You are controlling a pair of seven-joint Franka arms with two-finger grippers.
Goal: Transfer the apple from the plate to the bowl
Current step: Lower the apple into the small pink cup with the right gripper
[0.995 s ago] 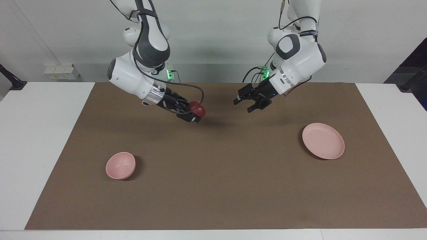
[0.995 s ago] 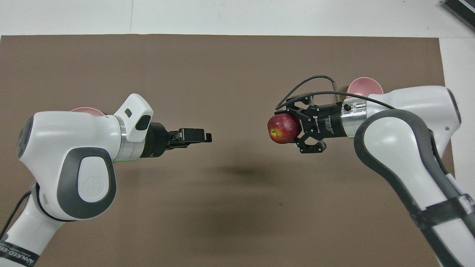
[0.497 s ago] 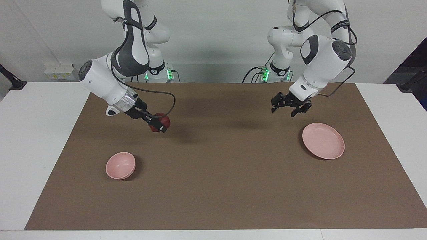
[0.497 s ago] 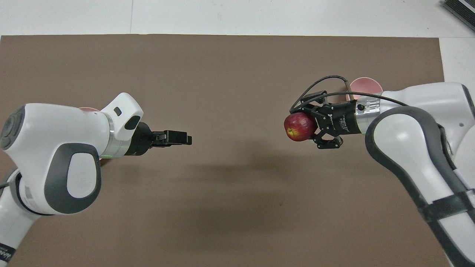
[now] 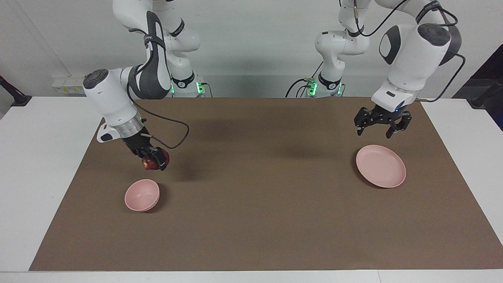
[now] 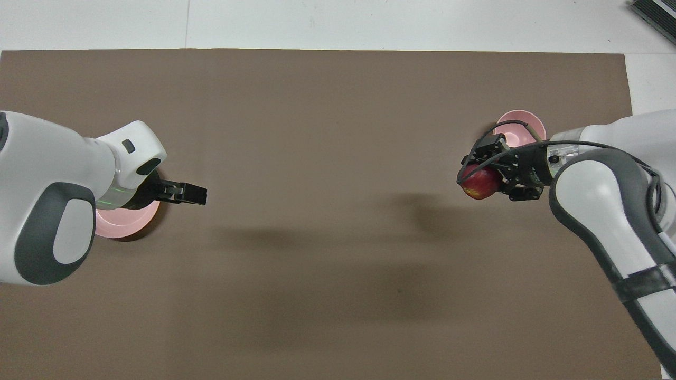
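My right gripper is going to release the dark red apple inside the small pink bowl (image 6: pixel 514 139) that its arm partly hides.
My right gripper (image 5: pixel 156 160) is shut on the dark red apple (image 5: pixel 149 162) and holds it in the air over the brown mat, just beside the small pink bowl (image 5: pixel 142 195). In the overhead view the apple (image 6: pixel 479 182) in the right gripper (image 6: pixel 473 181) sits beside the bowl (image 6: pixel 522 124), which the arm partly covers. The bowl has nothing in it. The flat pink plate (image 5: pixel 380 166) lies bare toward the left arm's end. My left gripper (image 5: pixel 378 131) is open and empty, up over the mat at the plate's rim. The left arm hides most of the plate (image 6: pixel 124 227) in the overhead view.
A brown mat (image 5: pixel 259 220) covers most of the white table (image 5: pixel 43 165). Each arm's elbow hangs over its own end of the mat.
My right gripper has carried the apple from the mat's middle toward the bowl and lower. My left gripper has swung away from the middle to over the plate's rim.
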